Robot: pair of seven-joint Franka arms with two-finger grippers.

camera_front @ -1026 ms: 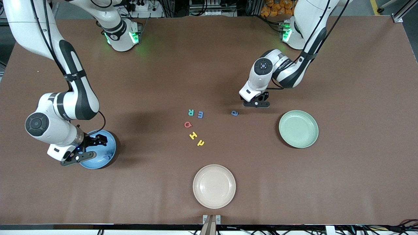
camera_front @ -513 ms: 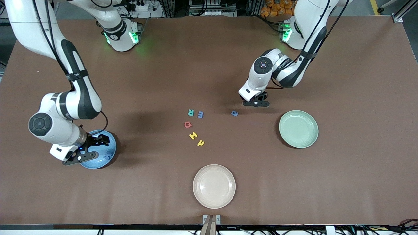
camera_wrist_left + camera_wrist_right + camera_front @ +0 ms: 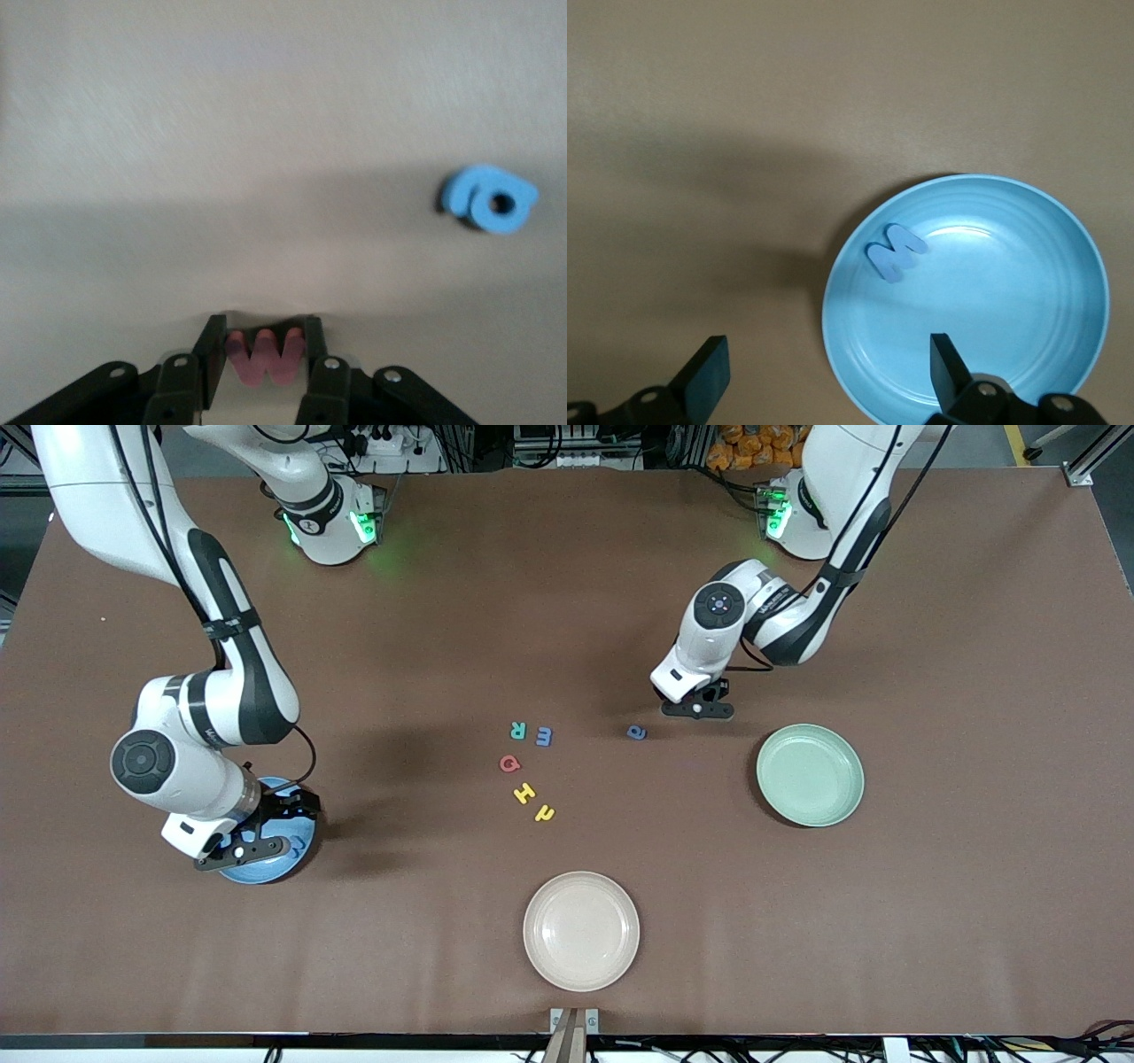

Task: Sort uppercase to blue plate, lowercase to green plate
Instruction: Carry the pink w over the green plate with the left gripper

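My left gripper needs to let go of the red lowercase w in the green plate (image 3: 787, 760), on the side facing the blue a. The w is now low over the table.
My left gripper (image 3: 702, 701) is low over the table beside the blue a (image 3: 636, 732), shut on the red lowercase w (image 3: 266, 359), which stands pinched between its fingers (image 3: 211, 347). The same blue a (image 3: 492, 200) lies on the table in the left wrist view. My right gripper (image 3: 266, 825) hangs open over the blue plate (image 3: 276, 865). A blue uppercase W (image 3: 893, 251) lies in the blue plate (image 3: 1010, 354). The green plate (image 3: 810, 774) holds nothing. Green R (image 3: 518, 732), blue m (image 3: 544, 736), red Q (image 3: 509, 763), yellow H (image 3: 524, 793) and yellow h (image 3: 545, 812) lie mid-table.
A beige plate (image 3: 580, 930) sits near the table's front edge, nearer to the front camera than the letter cluster. The right arm's elbow and forearm rise over the table's end above the blue plate.
My left gripper has closed on the red w. The right arm has shifted slightly toward the middle of the table, still over the blue plate, jaws still wide.
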